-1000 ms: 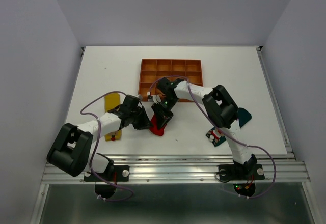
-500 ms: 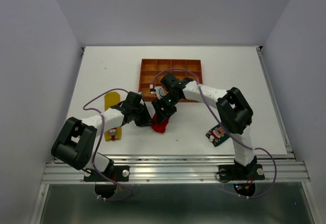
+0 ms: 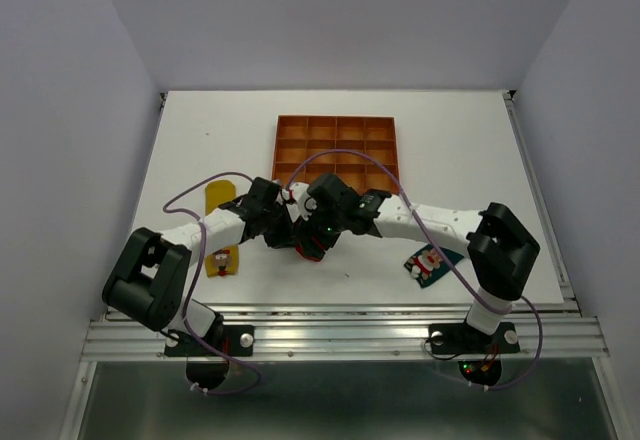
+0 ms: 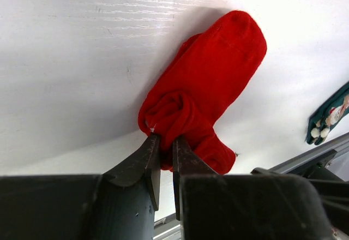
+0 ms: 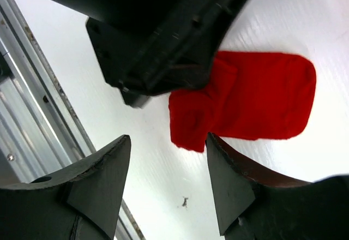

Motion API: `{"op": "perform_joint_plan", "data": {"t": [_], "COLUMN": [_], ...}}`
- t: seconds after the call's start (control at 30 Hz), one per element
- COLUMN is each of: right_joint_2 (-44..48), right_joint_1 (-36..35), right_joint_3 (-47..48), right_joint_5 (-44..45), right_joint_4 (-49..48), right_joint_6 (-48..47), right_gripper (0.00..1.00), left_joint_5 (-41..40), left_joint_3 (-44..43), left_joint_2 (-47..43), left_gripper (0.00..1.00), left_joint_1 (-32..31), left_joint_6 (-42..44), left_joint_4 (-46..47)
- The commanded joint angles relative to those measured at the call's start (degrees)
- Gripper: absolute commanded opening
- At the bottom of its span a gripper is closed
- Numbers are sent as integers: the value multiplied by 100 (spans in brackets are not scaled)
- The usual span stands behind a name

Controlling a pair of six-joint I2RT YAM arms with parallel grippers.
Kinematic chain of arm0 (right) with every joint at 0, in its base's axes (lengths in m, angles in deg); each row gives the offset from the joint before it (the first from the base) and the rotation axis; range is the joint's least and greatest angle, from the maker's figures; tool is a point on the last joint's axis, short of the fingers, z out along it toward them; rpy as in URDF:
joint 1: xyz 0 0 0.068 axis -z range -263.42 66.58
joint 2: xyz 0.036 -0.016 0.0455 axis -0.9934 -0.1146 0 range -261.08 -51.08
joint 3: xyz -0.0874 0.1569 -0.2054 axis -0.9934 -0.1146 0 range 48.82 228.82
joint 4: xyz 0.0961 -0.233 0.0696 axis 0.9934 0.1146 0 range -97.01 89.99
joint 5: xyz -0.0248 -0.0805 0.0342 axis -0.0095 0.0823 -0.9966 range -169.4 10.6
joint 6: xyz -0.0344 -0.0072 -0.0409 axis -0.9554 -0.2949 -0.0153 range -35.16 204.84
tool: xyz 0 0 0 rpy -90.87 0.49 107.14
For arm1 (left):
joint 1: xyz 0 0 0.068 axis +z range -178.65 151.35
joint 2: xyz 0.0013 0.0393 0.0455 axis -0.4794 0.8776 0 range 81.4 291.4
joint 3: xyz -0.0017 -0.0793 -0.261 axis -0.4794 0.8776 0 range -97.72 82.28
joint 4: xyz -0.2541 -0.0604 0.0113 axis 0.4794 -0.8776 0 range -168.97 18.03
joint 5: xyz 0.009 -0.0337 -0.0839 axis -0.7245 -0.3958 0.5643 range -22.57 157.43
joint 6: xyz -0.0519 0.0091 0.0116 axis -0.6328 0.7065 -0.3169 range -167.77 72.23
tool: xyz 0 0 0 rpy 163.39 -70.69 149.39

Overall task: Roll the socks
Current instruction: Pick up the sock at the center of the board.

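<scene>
Next, my right gripper moves closer and pinches the bunched end (image 5: 191, 109) beside my left gripper, because the folded corner of the red sock lies beyond my right gripper's open fingers.
The red sock (image 3: 311, 251) lies partly folded on the white table between both grippers. My left gripper (image 4: 163, 137) is shut on the bunched, folded end of the red sock (image 4: 215, 82), whose flat part stretches away from it. My right gripper (image 5: 168, 139) is open well above the table, and the near edge of the red sock (image 5: 256, 95) lies beyond its fingertips, untouched. From above, the left gripper (image 3: 284, 228) and right gripper (image 3: 313, 237) meet over the sock. The yellow sock (image 3: 220, 200) lies flat under the left arm. The teal sock (image 3: 430, 262) lies at the front right.
The orange-brown compartmented tray (image 3: 338, 118) stands behind the grippers at the table's middle back. The metal rail (image 3: 340, 325) runs along the near table edge, close to the red sock. The left gripper's black body (image 5: 163, 38) fills the top of the right wrist view.
My right gripper has let go of the red sock and opened, and it has risen higher above the table. The left gripper has kept its pinch on the sock.
</scene>
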Motion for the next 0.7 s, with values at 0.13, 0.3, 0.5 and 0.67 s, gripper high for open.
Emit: {"op": "perform_joint_plan", "data": {"t": [0.13,0.3,0.5,0.67], "right_joint_2": [6,-47,119,348], "right_joint_1": [-438,-622,-684,-684], "right_joint_3": [-117,-169,-669,-908], "right_joint_5": [981,1175,1298,1456], "right_joint_4": [-753,-894,-1341,-1553], "right_joint_6": [-425,-557,-566,-338], "right_gripper": [62,60,57,57], "left_joint_5": [-175,-113,-26,45], "left_joint_3": [-156,-156,-147,-112], "left_joint_2": [148,157,236,297], "left_gripper": [0,0,0,0], "left_joint_1": [-3,-11,-3,-12], "left_joint_6": [256,265,265,256], "left_joint_4": [-546,-555,-520,-476]}}
